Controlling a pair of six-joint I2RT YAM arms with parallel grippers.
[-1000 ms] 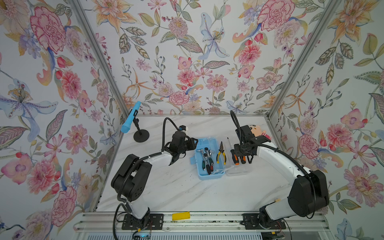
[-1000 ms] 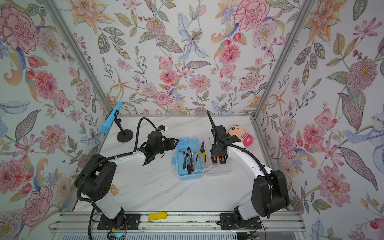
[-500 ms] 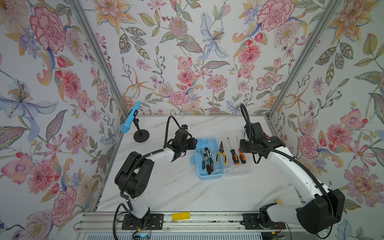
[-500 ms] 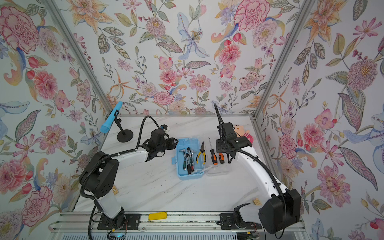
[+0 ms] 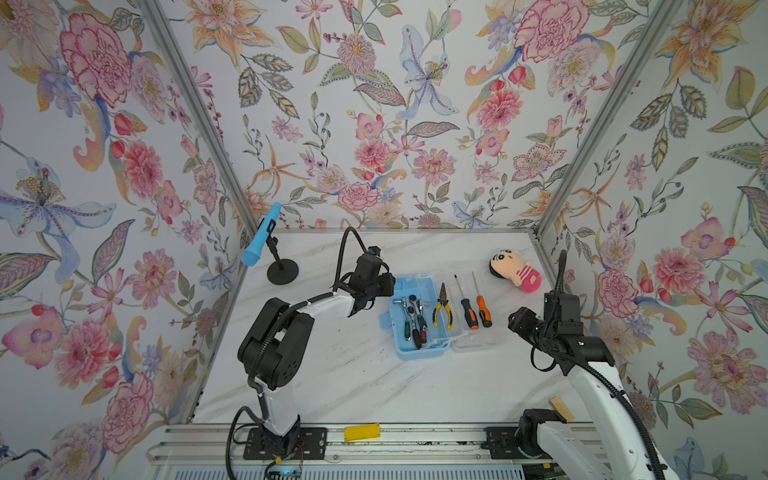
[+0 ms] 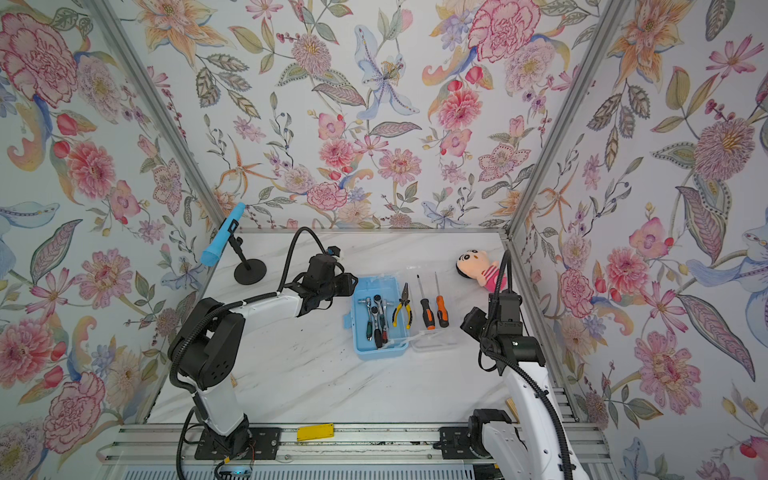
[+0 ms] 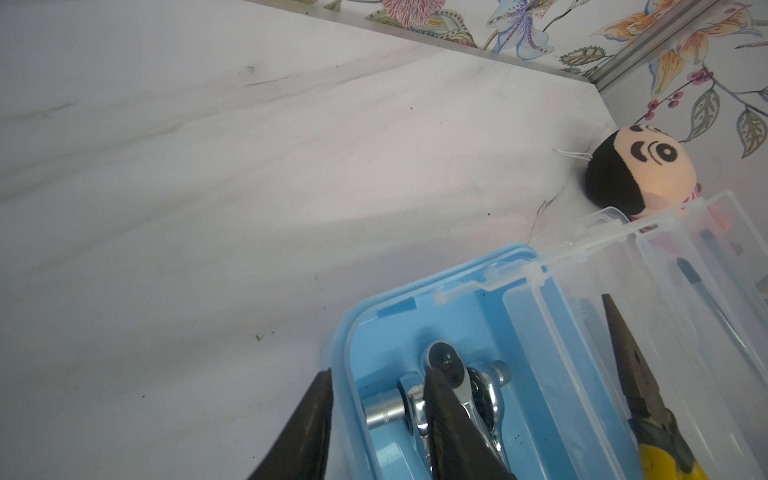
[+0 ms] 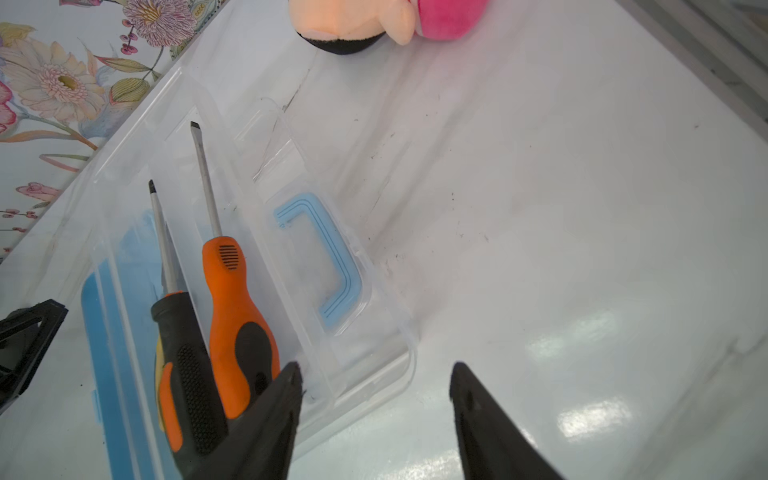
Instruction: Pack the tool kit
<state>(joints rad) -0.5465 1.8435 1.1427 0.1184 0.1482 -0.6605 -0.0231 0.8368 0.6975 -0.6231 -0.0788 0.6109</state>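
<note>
The clear lid's outer edge (image 5: pixel 496 339) (image 8: pixel 406 329), near the front corner beside the blue handle, is the next place I need to move my right gripper to and close it.
The tool kit (image 5: pixel 419 352) lies open mid-table in both top views, its clear lid (image 5: pixel 473 340) folded out to the right. Chrome ratchets (image 5: pixel 411 309) rest in the blue box. Yellow-handled pliers (image 5: pixel 441 307) lie by the hinge. Two orange-black screwdrivers (image 8: pixel 237 307) lie side by side in the lid, beside the blue handle (image 8: pixel 332 257). My left gripper (image 7: pixel 378 374) straddles the box's left wall, one finger outside, one over the ratchets (image 7: pixel 444 365), jaws apart. My right gripper (image 8: pixel 374 368) hangs open and empty just off the lid's right edge.
A blue microphone (image 5: pixel 259 237) on a black stand stands at the back left. A plush doll (image 5: pixel 515 272) lies at the back right, close to the lid. A yellow tag (image 5: pixel 361 432) sits on the front rail. Flowered walls close three sides.
My right gripper has opened, left the screwdrivers in the lid and drawn back to the right and toward the front. The left gripper has stayed at the box wall.
</note>
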